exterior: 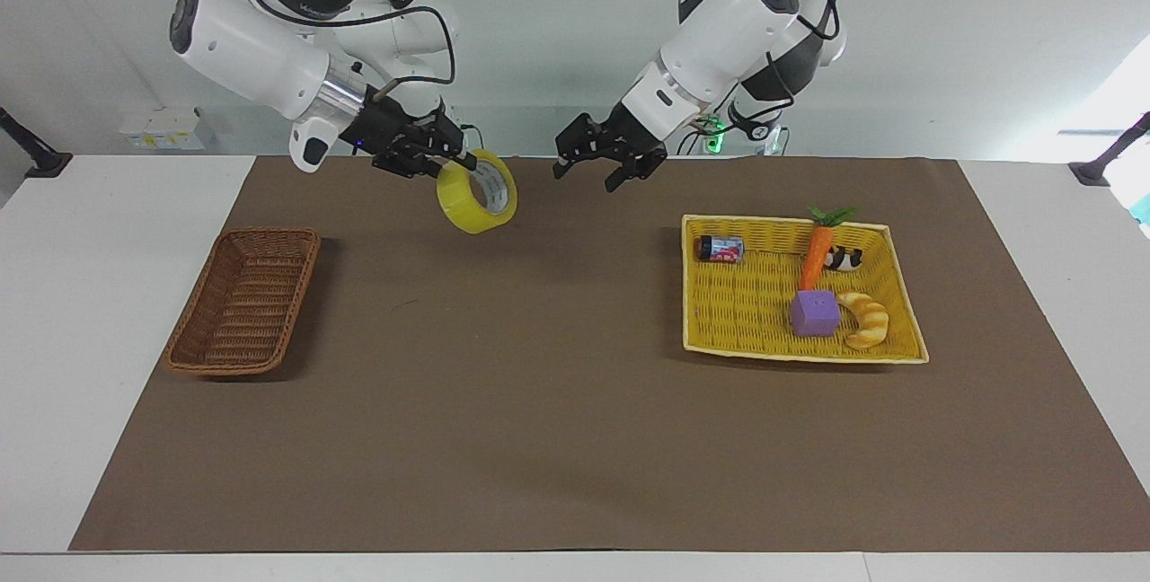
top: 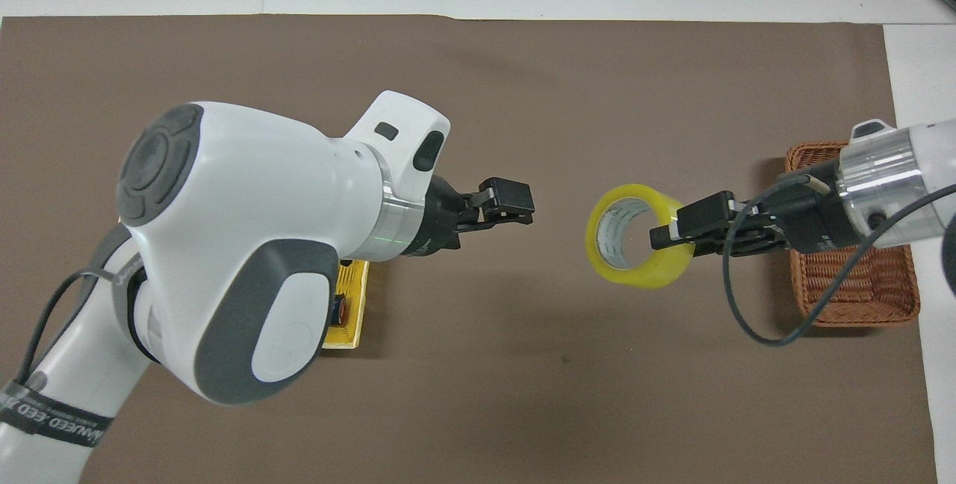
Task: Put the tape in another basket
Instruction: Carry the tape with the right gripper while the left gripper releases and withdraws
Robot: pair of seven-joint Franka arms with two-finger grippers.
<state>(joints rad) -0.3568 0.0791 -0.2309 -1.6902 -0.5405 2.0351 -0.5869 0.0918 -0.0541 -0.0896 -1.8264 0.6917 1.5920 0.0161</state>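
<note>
Next, my right gripper releases the yellow tape around the middle of the empty dark-brown wicker basket [top: 863,243].
The yellow tape [exterior: 469,201] hangs in my right gripper [exterior: 456,162], which is shut on its rim, in the air over the brown mat. In the overhead view the tape [top: 636,272] and right gripper [top: 671,234] are beside the dark-brown wicker basket [top: 851,297], short of it. That basket [exterior: 244,302] stands empty at the right arm's end of the table. My left gripper [exterior: 590,171] is open and empty, in the air over the mat's middle, apart from the tape; it also shows in the overhead view [top: 514,204].
A flat yellow basket [exterior: 746,313] at the left arm's end holds a purple cube [exterior: 815,313], a carrot [exterior: 818,254], a croissant [exterior: 864,318] and a small can [exterior: 721,248]. In the overhead view the left arm hides most of it.
</note>
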